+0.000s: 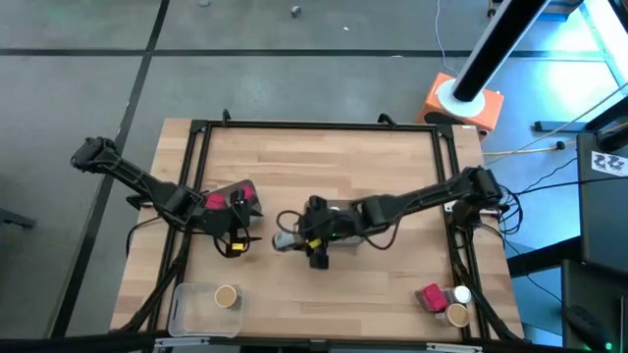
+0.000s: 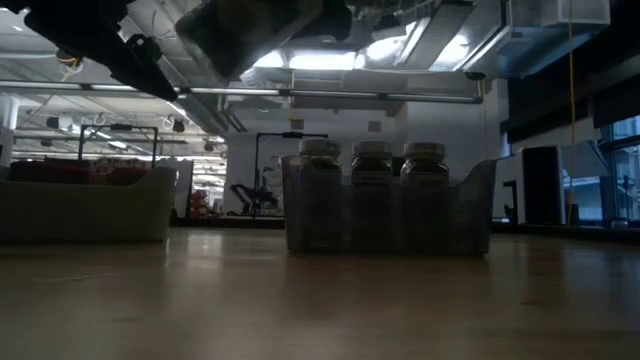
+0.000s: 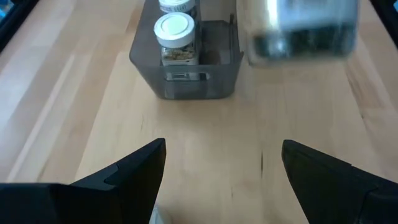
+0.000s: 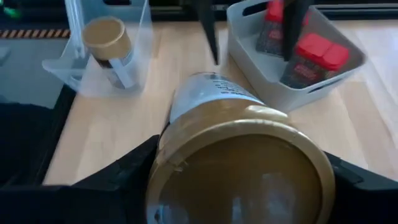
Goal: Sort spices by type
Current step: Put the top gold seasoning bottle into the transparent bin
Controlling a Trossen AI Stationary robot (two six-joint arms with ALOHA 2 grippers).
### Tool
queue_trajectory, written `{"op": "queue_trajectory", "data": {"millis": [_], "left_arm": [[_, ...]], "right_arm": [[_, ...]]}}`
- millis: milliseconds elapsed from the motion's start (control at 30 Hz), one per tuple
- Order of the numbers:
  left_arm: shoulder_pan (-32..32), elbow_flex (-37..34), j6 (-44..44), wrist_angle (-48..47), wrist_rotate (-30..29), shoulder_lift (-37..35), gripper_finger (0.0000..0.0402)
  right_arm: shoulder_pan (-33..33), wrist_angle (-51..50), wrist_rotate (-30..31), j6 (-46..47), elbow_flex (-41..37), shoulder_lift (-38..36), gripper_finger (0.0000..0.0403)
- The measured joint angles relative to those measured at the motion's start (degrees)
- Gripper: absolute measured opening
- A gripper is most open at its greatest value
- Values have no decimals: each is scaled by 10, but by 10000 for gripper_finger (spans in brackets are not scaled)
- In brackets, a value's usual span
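Observation:
My right gripper is going to release the tan-lidded jar, setting it on the bare wood just nearer than the middle grey tray [image 1: 298, 263]. That tan-lidded jar is over the table's middle now.
My right gripper [image 1: 300, 241] is over the table's middle, shut on a round spice jar with a tan-brown lid [image 4: 239, 177]. The jar also shows from above [image 1: 287, 241]. My left gripper [image 3: 224, 168] hangs open just left of it [image 1: 238, 238], with nothing between its fingers. Red-lidded spice jars [image 4: 311, 50] stand in a pale tray [image 4: 273, 81] at the left. Another tan-lidded jar [image 4: 106, 40] stands in a clear tray [image 1: 201, 306] at the near left. White-lidded jars [image 3: 174, 31] stand in a grey tray [image 3: 186, 81] at the middle. My right gripper pinches the jar between its two fingers [image 4: 124, 177], one on each side of the jar near its lid end [image 4: 186, 134]. The lid faces back toward the wrist and the body sticks out past the fingertips toward the table's left. The jar is tilted and lifted clear of the table.
At the near right corner a red-lidded jar [image 1: 430, 297], a white-lidded jar [image 1: 462, 292] and a tan-lidded jar [image 1: 456, 314] stand loose on the table. A black frame [image 1: 314, 126] runs round the table. Bare wood lies at the far side and the near middle.

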Motion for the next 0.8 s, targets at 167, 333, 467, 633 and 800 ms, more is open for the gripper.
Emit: {"op": "queue_trajectory", "data": {"millis": [167,333,467,633,800], "left_arm": [[-4,0,10,2,-1,0,303],[-4,0,10,6,-28,0,303],[-4,0,7,7,-27,0,303],[-3,0,9,18,-28,0,303],[1,0,7,19,-28,0,303]], "right_arm": [[16,20,-16,-10,0,27,283],[38,27,-45,-7,0,47,283],[52,26,-46,-5,9,76,283],[57,-40,-45,5,83,120,283],[56,-147,-45,25,177,166,283]]}}
